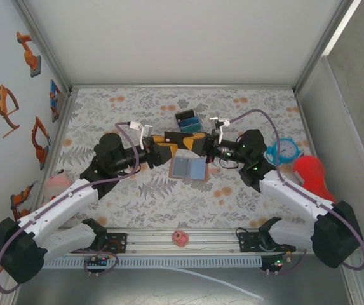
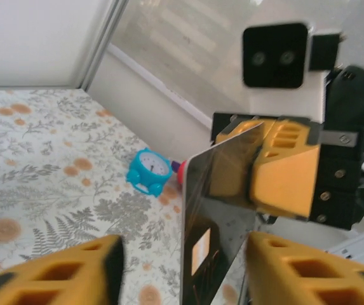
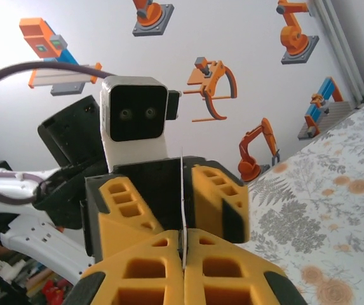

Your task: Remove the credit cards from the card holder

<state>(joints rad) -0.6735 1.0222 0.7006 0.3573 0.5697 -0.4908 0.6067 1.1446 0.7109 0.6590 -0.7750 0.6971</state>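
The credit card sits at a slant between the left gripper's fingers, so the left gripper needs to turn in line with it and pinch the card's loose end (image 2: 201, 270) before the right gripper opens.
The card holder (image 1: 188, 167) lies open on the floral table, its blue-grey inside facing up. Just above it my two grippers meet tip to tip. My right gripper (image 3: 183, 236) is shut on one edge of a credit card (image 3: 182, 184), which shows edge-on as a thin pale line. In the left wrist view the same credit card (image 2: 216, 222) stands upright, dark and reflective, between the spread fingers of my left gripper (image 2: 182, 267). The left gripper is open, and its fingers (image 3: 223, 200) flank the card without pressing it. In the top view the left gripper (image 1: 166, 145) faces the right gripper (image 1: 195, 143).
A small clear box holding black and blue cards stands just behind the grippers. A blue alarm clock (image 1: 288, 149) and a red object (image 1: 312, 175) sit at the right. A pink toy (image 1: 58, 181) lies at the left, and a small pink item (image 1: 180, 238) rests on the front rail.
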